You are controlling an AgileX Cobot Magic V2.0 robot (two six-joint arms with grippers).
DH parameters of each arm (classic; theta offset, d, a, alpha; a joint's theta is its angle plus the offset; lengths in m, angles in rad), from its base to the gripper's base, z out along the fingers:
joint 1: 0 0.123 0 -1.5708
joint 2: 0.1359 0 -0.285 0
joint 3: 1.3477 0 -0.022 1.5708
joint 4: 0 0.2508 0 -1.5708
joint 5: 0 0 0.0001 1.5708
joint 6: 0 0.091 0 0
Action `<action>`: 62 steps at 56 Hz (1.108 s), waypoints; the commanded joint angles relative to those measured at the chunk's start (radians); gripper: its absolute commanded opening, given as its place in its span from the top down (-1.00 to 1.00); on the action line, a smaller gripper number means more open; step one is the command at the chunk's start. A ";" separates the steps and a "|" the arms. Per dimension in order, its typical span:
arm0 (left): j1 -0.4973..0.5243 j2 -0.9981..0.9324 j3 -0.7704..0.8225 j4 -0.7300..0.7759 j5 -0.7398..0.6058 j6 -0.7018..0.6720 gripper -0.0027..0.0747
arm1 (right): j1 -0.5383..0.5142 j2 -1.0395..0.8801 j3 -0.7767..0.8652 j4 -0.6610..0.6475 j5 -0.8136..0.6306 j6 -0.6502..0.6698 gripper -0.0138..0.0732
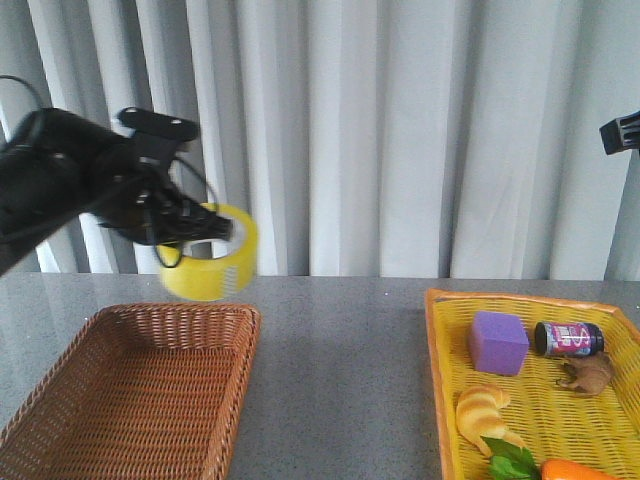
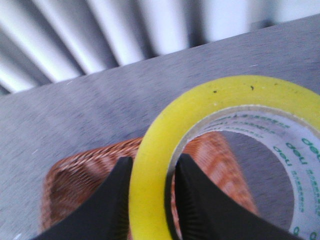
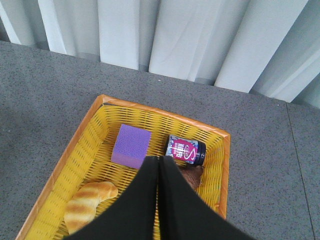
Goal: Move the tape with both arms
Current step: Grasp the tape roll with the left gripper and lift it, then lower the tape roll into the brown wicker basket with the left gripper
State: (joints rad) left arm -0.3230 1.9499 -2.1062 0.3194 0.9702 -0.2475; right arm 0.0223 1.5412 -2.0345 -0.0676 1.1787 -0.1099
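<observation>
The left gripper should release the tape on the brown wicker basket's bottom [image 1: 167, 398], a little nearer the side of the basket that faces the yellow tray.
My left gripper [image 1: 195, 232] is shut on the tape [image 1: 212, 254], a yellow roll with a white printed core, and holds it in the air above the far edge of the brown wicker basket [image 1: 130, 390]. In the left wrist view the two black fingers [image 2: 112, 200] pinch the roll's wall [image 2: 150, 170], one outside and one inside the core. My right gripper [image 3: 158, 165] is shut and empty, high above the yellow tray [image 3: 95, 130]. Only a black piece of the right arm [image 1: 620, 132] shows at the front view's right edge.
The yellow tray [image 1: 440, 340] at the right holds a purple block [image 1: 497, 342], a dark jar with a pink label [image 1: 568, 338], a brown lump [image 1: 588, 374], a croissant [image 1: 482, 412] and an orange item with green leaves [image 1: 540, 466]. A white curtain hangs behind the grey table.
</observation>
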 commanded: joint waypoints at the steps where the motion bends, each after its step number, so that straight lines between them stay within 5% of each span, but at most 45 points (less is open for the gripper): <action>1: 0.040 -0.092 0.038 -0.009 -0.060 -0.018 0.64 | -0.009 -0.034 -0.027 -0.008 -0.063 -0.001 0.70; 13: 0.097 -0.103 0.245 -0.010 -0.075 -0.018 0.64 | -0.009 -0.034 -0.027 -0.008 -0.063 -0.001 0.70; 29: 0.102 -0.103 0.493 -0.012 -0.277 -0.031 0.64 | -0.009 -0.034 -0.027 -0.008 -0.063 -0.001 0.70; 62: 0.106 -0.004 0.543 -0.010 -0.248 -0.029 0.64 | -0.009 -0.034 -0.027 -0.008 -0.061 -0.001 0.70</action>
State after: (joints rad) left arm -0.2161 1.9647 -1.5414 0.2957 0.7392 -0.2699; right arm 0.0223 1.5412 -2.0345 -0.0676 1.1787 -0.1099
